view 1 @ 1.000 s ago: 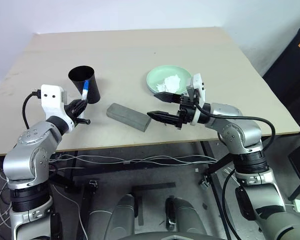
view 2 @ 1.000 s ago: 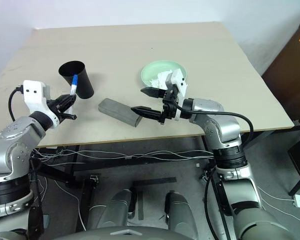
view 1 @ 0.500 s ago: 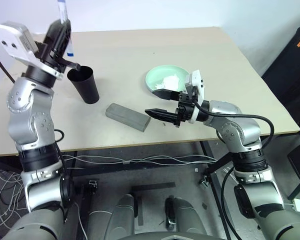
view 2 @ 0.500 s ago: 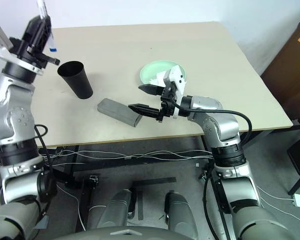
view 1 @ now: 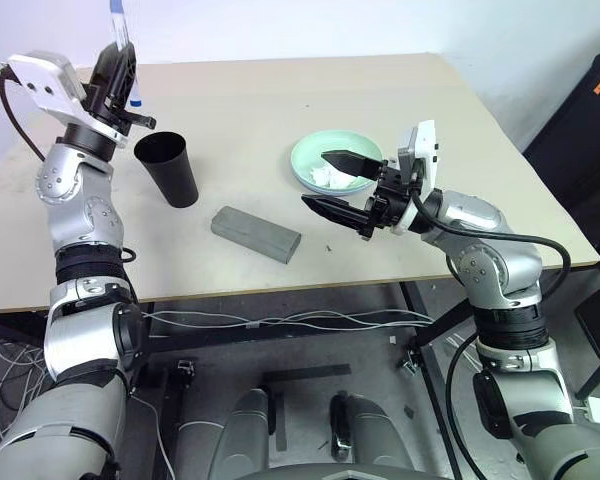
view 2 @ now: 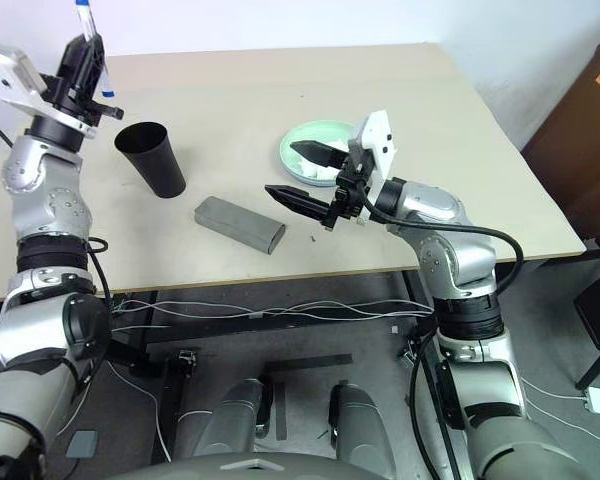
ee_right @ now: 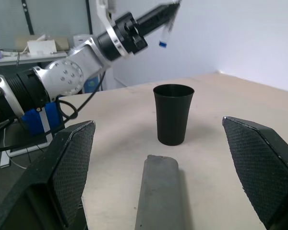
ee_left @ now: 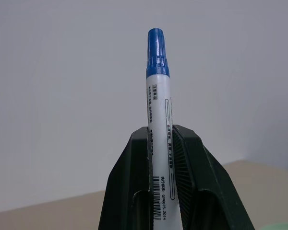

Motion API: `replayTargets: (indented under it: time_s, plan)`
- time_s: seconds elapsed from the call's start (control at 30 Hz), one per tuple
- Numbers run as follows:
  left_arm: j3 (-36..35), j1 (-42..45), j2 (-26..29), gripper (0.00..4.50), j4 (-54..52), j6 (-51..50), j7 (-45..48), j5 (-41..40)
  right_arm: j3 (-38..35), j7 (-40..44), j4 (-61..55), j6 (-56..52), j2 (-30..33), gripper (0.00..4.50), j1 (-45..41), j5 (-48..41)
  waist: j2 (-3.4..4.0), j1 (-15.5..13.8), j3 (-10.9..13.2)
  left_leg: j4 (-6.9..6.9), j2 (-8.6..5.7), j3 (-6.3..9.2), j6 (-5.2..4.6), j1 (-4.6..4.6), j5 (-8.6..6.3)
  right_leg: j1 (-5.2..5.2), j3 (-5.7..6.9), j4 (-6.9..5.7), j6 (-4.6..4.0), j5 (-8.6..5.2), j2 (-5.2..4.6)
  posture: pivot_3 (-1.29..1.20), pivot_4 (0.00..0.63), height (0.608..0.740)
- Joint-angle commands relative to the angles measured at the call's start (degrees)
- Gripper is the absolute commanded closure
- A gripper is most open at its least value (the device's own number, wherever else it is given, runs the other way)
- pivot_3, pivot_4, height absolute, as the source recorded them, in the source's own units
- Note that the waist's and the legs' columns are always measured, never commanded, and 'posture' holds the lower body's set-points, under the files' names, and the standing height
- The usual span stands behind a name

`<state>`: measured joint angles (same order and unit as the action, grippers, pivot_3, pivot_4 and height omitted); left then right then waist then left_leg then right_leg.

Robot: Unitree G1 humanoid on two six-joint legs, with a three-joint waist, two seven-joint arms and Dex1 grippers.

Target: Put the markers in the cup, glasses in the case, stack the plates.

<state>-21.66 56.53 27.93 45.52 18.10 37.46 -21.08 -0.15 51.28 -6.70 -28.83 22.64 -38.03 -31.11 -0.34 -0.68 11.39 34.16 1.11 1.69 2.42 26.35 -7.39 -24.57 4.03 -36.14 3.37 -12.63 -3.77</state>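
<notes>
Next, my left gripper lets go of the white marker inside the opening of the black cup (view 1: 173,151) behind the grey case.
My left gripper (view 1: 117,60) is raised above and behind the black cup (view 1: 170,168). It is shut on a white marker (ee_left: 158,115) whose blue cap points up past the fingertips. The grey case (view 1: 255,234) lies closed on the table in front of the cup. My right gripper (view 1: 332,186) hovers open between the case and a mint green plate (view 1: 310,158), holding nothing. In the right wrist view the case (ee_right: 159,191) and the cup (ee_right: 173,114) lie ahead of the spread fingers (ee_right: 72,167). The glasses are out of view.
A crumpled white tissue (view 1: 325,175) lies in the green plate, partly behind my right gripper. The tan table (view 1: 280,100) is bare towards its far edge and right side. A dark cabinet (view 1: 590,130) stands beyond the table's right edge.
My left arm has swung up from table level beside the cup, carrying the marker high above and behind it. My right gripper has lifted slightly and stays open.
</notes>
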Motion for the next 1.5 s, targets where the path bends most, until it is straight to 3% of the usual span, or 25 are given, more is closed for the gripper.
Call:
replayTargets:
  time_s: [0.03, 0.83, 1.2, 1.5]
  plan:
    - [-0.1, 1.5, 0.1, 4.22, 1.2, 3.6, 1.8, -0.3, -0.2, 0.0, -2.8, 1.2, 0.8, 0.0, 0.4, 0.0, 0.0, 0.0, 0.0, 0.0, 0.0, 0.0, 0.0, 0.0, 0.0, 0.0, 0.0, 0.0, 0.0, 0.0, 0.0, 0.0, 0.15, 0.74]
    - [-1.4, 2.4, 1.9, 4.22, 20.5, 14.5, -1.8, 2.2, 2.0, 0.8, -1.1, 2.4, 2.6, 0.0, 0.7, 3.5, 0.0, 0.0, 0.0, 0.01, 0.07, -0.03, 0.0, -0.01, 0.0, 0.0, 0.0, 0.0, -0.04, 0.03, 0.03, 0.0, 0.15, 0.74]
    - [-2.7, 3.6, -0.8, 4.22, 22.9, 18.4, 2.7, 0.9, 2.0, 0.8, -1.2, 2.1, 3.1, 0.0, 0.9, 4.2, 0.0, 0.0, 0.0, 0.01, 0.08, -0.04, 0.0, -0.01, 0.0, 0.0, 0.0, 0.0, -0.05, 0.04, 0.04, 0.0, 0.15, 0.74]
    - [-2.7, 3.3, -1.3, 4.22, 25.4, 21.0, 0.0, 2.4, 2.1, 0.6, -1.6, 1.6, 4.0, 0.0, 1.0, 4.1, -0.01, 0.0, 0.0, 0.01, 0.09, -0.04, 0.0, -0.01, 0.0, 0.0, 0.0, -0.01, -0.04, 0.06, 0.06, 0.0, 0.15, 0.74]
